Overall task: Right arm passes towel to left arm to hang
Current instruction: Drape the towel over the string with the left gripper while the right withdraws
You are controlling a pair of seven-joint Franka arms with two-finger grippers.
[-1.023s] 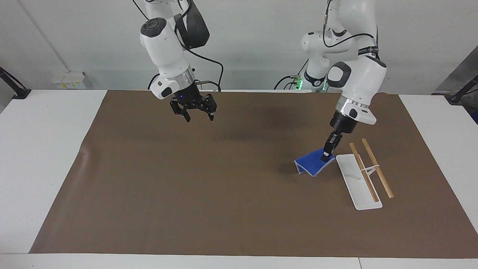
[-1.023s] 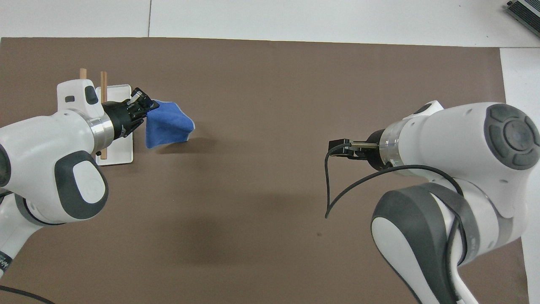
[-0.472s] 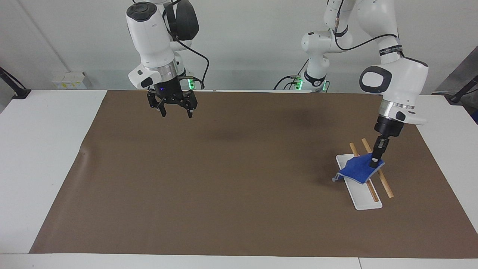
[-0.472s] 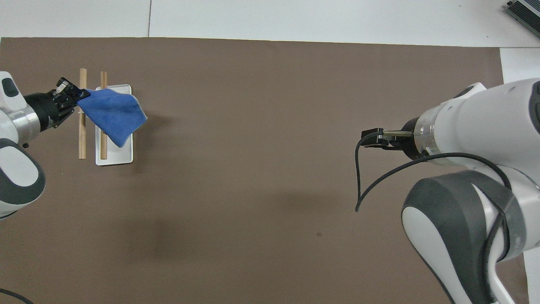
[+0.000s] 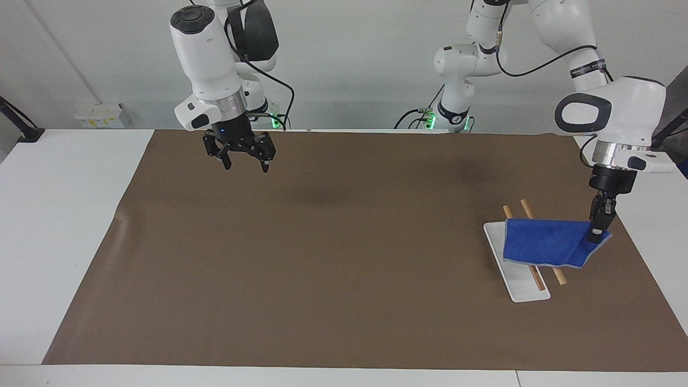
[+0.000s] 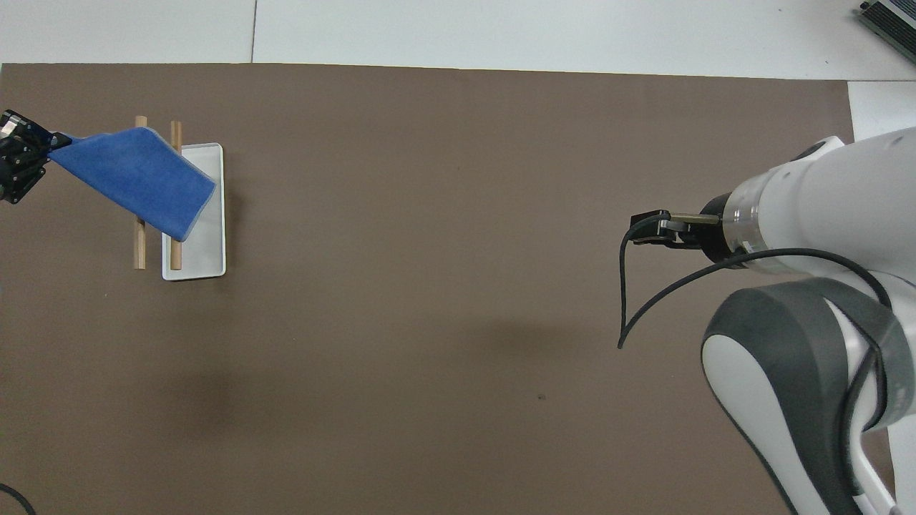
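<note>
I should let go of the blue towel with my left gripper, with the towel draped across the middle of the rack's two wooden rods (image 6: 174, 201).
The blue towel (image 5: 545, 249) is spread across the two wooden rods of the rack (image 5: 532, 242), seen also in the overhead view (image 6: 136, 180). My left gripper (image 5: 597, 232) is shut on one corner of the towel, over the mat beside the rack toward the left arm's end; it shows at the overhead view's edge (image 6: 20, 161). My right gripper (image 5: 243, 159) is open and empty, with a green light behind it, raised over the mat toward the right arm's end, close to the robots.
The rack has a white base tray (image 5: 518, 279) and two wooden rods (image 6: 139, 247) on the brown mat (image 5: 322, 258). A black cable (image 6: 633, 300) loops from the right wrist.
My left gripper carried the towel over the rack toward the left arm's end, spreading it across both rods. My right gripper drew back toward the right arm's end.
</note>
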